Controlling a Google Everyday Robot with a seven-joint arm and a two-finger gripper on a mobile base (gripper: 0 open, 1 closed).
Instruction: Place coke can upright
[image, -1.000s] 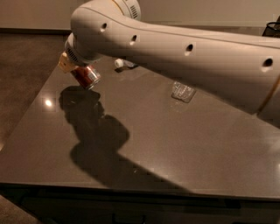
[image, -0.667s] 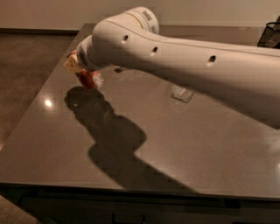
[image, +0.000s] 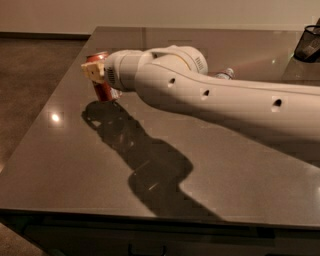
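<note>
My gripper needs to set the coke can down upright on the far end of the arm's shadow (image: 109, 107) on the dark table.
The coke can (image: 103, 88) is a small red can with a silver top, standing nearly upright at the far left of the dark table (image: 75, 165). Its base is at or just above the tabletop; I cannot tell if it touches. My gripper (image: 95, 71) is at the can's upper part, its tan fingers (image: 92, 70) closed against the can's side. The thick white arm (image: 225, 102) reaches in from the right and hides the can's right side.
A clear plastic bottle (image: 225, 74) lies behind the arm near the middle of the table. A black mesh holder (image: 310, 44) stands at the far right corner. The table's left edge runs close to the can, with brown floor (image: 30, 85) beyond.
The arm has swung and lowered across the table. The can went from tilted in the gripper to nearly upright, down near the tabletop.
</note>
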